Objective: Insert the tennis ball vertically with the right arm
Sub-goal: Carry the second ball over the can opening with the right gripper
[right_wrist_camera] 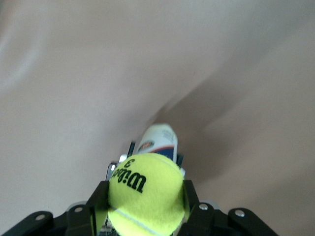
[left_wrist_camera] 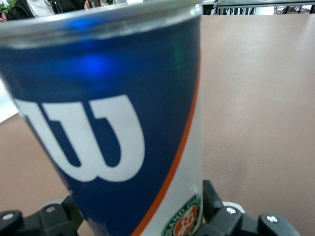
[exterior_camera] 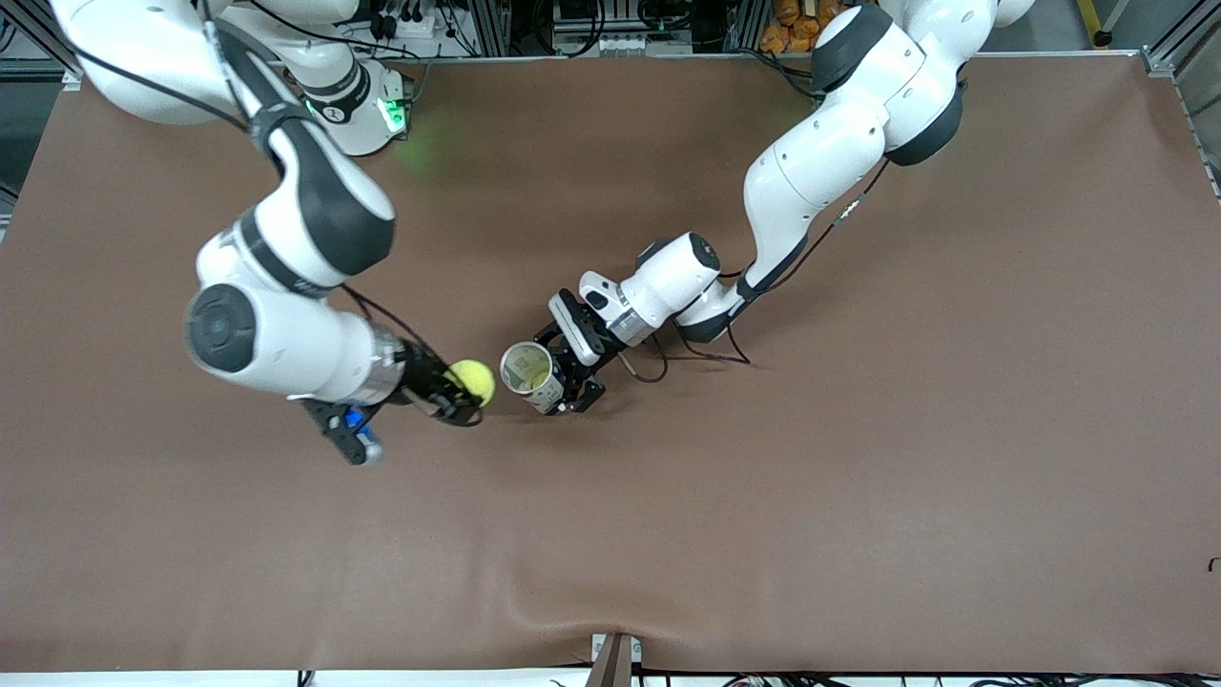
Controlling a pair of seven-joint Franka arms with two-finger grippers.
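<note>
The robot's right gripper will release the tennis ball inside the opening of the ball can [exterior_camera: 529, 368].
My right gripper [exterior_camera: 467, 396] is shut on a yellow-green tennis ball [exterior_camera: 473, 381], held beside the open mouth of the ball can [exterior_camera: 530, 375]. In the right wrist view the ball [right_wrist_camera: 145, 193] sits between my fingers [right_wrist_camera: 97, 205] with the can [right_wrist_camera: 158, 139] past it. My left gripper [exterior_camera: 570, 382] is shut on the can, holding it upright with its open top up. The left wrist view shows the can's blue, white and orange label [left_wrist_camera: 113, 137] filling the frame, with a finger [left_wrist_camera: 212, 197] at its side.
The brown cloth-covered table [exterior_camera: 858, 429] stretches wide around both grippers. A small bracketed post stands at the edge nearest the front camera. A black cable [exterior_camera: 706, 355] loops from the left arm's wrist onto the table.
</note>
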